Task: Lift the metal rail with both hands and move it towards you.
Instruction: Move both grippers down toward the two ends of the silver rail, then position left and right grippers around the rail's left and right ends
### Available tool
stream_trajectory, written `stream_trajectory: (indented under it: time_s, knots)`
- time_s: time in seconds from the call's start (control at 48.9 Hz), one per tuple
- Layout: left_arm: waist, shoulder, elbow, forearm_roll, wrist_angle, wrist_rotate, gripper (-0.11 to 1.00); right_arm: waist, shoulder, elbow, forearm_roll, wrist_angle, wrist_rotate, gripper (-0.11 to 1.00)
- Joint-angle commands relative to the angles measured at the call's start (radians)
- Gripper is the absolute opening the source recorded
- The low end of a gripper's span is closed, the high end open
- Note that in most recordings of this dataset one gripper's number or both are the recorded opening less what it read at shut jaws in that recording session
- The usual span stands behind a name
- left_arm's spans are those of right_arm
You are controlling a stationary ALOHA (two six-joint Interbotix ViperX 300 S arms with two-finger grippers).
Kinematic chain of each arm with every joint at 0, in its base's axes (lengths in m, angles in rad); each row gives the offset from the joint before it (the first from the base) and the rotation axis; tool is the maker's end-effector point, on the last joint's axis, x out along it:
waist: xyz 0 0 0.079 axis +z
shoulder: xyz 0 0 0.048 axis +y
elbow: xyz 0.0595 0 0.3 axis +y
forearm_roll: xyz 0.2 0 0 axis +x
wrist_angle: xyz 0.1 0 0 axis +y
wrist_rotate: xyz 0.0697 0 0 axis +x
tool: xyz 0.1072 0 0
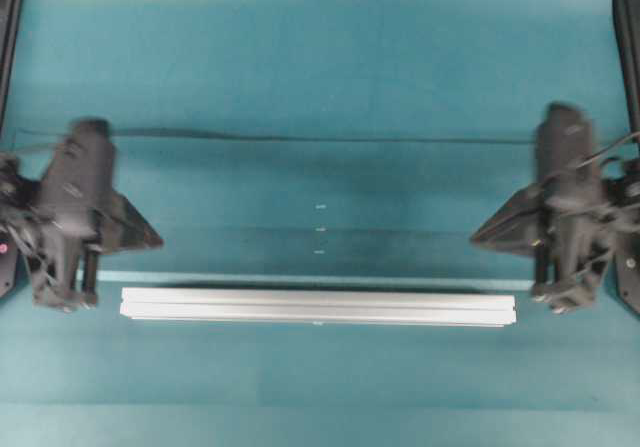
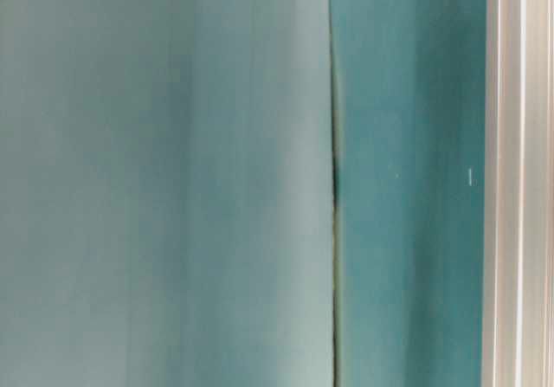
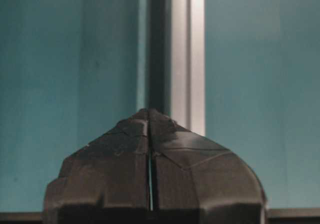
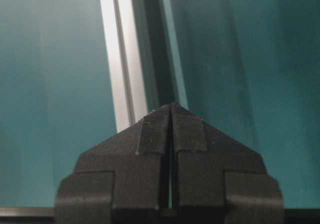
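Observation:
The robot's right gripper will next go to the metal rail's end part (image 1: 466, 309) (image 4: 126, 68) nearest it and close there, across both long edges.
The metal rail (image 1: 318, 305) lies flat on the teal table, a long silver grooved bar running left to right. It also shows as a bright vertical band at the right edge of the table-level view (image 2: 519, 179). My left gripper (image 1: 158, 239) hangs near the rail's left end, on the far side of it, shut and holding nothing. In the left wrist view its closed fingertips (image 3: 149, 111) meet in a wedge, with the rail (image 3: 187, 53) running away just to their right. My right gripper (image 1: 474, 237) mirrors it near the right end, shut and empty (image 4: 172, 104), with the rail (image 4: 122, 58) to its left.
A thin pale-blue tape strip (image 1: 300, 278) runs along the table just behind the rail. Three small white marks (image 1: 320, 229) sit mid-table. A dark seam line (image 1: 320, 137) crosses the table farther back, and black frame posts (image 1: 626, 27) stand at the back corners.

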Motion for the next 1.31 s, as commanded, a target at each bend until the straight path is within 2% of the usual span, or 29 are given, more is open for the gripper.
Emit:
stream_trajectory:
  time_s: [0.0,0.225,0.348,0.491,0.737,0.982,1.064,1.126,1.289]
  knots:
    - [-0.014,0.051,-0.060,0.002,0.035,-0.003,-0.05,0.011,0.072,-0.055,0.003,0.034,-0.002,-0.02]
    - [-0.021,0.186,-0.161,0.002,0.184,-0.003,-0.05,0.025,0.261,-0.204,0.000,0.288,-0.008,-0.02]
    - [-0.025,0.236,-0.189,0.002,0.221,-0.005,-0.05,0.023,0.324,-0.258,-0.005,0.367,-0.012,-0.02]
    - [-0.035,0.275,-0.202,0.002,0.224,-0.006,-0.05,0.023,0.354,-0.276,-0.006,0.370,-0.015,-0.02]
    - [-0.048,0.279,-0.204,0.002,0.222,-0.054,-0.05,0.029,0.362,-0.287,-0.005,0.373,-0.034,-0.01]
    - [-0.048,0.279,-0.201,0.002,0.216,-0.103,0.02,0.051,0.364,-0.287,0.000,0.364,-0.034,0.08]
    - [-0.048,0.279,-0.198,0.003,0.215,-0.110,0.11,0.058,0.365,-0.287,0.000,0.357,-0.034,0.18]
    - [-0.049,0.279,-0.195,0.002,0.213,-0.112,0.22,0.066,0.365,-0.287,0.000,0.350,-0.028,0.30]
    - [-0.058,0.278,-0.190,0.002,0.213,-0.121,0.71,0.078,0.371,-0.287,-0.005,0.341,-0.011,0.75]
